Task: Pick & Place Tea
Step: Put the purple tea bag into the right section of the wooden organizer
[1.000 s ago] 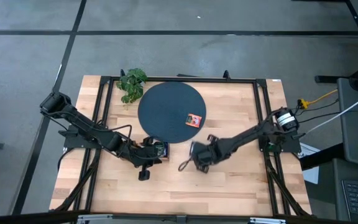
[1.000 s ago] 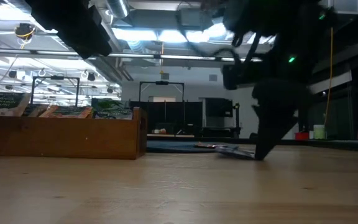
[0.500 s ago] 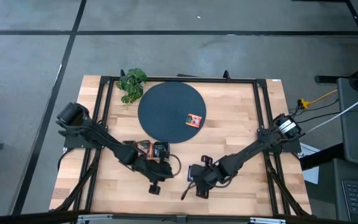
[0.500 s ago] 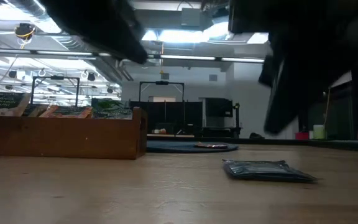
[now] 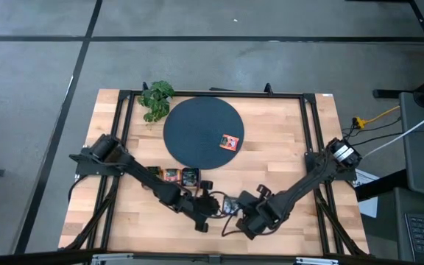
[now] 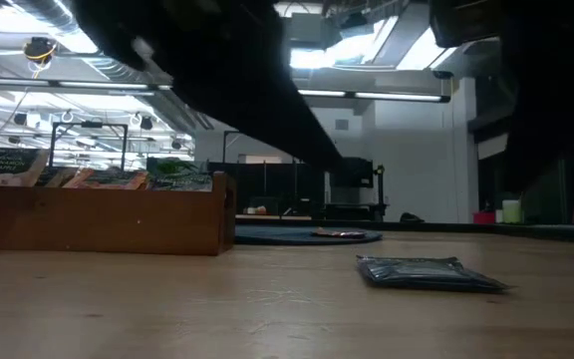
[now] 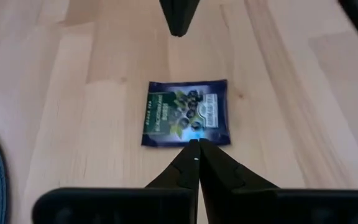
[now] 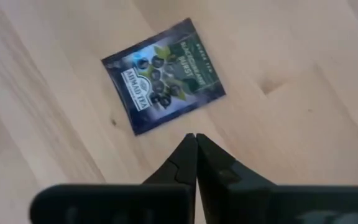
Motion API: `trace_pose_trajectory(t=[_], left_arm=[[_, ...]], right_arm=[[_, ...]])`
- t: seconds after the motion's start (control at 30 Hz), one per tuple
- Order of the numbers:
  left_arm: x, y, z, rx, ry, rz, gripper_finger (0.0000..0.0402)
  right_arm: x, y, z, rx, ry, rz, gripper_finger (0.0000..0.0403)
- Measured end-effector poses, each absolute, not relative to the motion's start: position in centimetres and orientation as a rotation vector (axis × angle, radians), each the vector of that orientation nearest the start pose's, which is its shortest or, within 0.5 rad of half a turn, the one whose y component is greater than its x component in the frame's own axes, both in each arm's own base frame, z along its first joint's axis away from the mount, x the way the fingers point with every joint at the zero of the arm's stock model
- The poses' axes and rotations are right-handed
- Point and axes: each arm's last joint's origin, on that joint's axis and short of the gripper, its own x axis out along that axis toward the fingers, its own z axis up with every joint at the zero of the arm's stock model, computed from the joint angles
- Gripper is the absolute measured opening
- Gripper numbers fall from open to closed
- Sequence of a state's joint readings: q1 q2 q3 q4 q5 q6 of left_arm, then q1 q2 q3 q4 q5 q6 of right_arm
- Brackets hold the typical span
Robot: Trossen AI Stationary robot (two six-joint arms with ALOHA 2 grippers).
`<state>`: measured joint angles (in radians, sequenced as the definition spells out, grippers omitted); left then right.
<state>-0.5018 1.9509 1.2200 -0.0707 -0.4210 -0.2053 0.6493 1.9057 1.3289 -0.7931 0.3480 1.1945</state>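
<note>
The dark blue sachet is lying flat on the wood, so next my left gripper braces one edge while my right gripper opens and pinches up the opposite edge (image 8: 166,117).
A dark blue tea sachet (image 5: 230,205) (image 7: 186,114) (image 8: 163,74) lies flat on the wooden table near its near edge (image 6: 427,271). My left gripper (image 7: 196,146) (image 5: 216,208) is shut, its tips pointing at the sachet's closest edge; the low view shows nothing resting on the sachet. My right gripper (image 8: 196,140) (image 5: 240,214) is also shut, hovering on the sachet's other side, apart from it; its tip (image 7: 179,18) shows in the left wrist view. An orange-red sachet (image 5: 231,140) lies on the dark disc (image 5: 197,129).
A brown wooden compartment tray (image 6: 98,214) (image 5: 171,175) with several upright sachets stands just behind the left arm. A leafy plant (image 5: 156,99) sits at the far left by the disc. Bare wood lies toward the near edge and to the right.
My right gripper, shut and with its tip on the dark sachet, slid the sachet toward the table's near edge, then rose off it and turned. My left gripper, shut, has come toward the near edge and right, lower, up to the sachet.
</note>
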Motion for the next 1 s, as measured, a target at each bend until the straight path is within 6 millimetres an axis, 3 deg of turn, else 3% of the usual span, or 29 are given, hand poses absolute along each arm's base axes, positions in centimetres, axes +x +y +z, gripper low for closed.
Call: trace_pose_trajectory(t=[0.2, 0.5, 0.67, 0.8, 1.0], left_arm=[[37.6, -18.6, 14.6, 0.164, 0.731, 0.018, 0.0002], [39.3, -19.0, 13.0, 0.115, 0.728, -0.035, 0.0002], [39.3, -18.9, 11.4, 0.1, 0.785, -0.05, 0.0004], [39.2, -19.0, 11.0, 0.06, 0.815, -0.052, 0.0002], [38.9, -18.9, 10.8, 0.031, 0.862, -0.032, 0.0005]], right_arm=[[28.9, 21.9, 17.7, 0.387, 1.113, -0.471, 0.0007], [28.7, 22.1, 17.7, 0.423, 1.104, -0.492, 0.0036], [28.4, 21.8, 17.0, 0.461, 1.096, -0.541, 0.0051], [28.3, 21.8, 16.2, 0.5, 1.078, -0.529, 0.0081], [28.6, 22.0, 14.5, 0.602, 1.001, -0.443, 0.0156]])
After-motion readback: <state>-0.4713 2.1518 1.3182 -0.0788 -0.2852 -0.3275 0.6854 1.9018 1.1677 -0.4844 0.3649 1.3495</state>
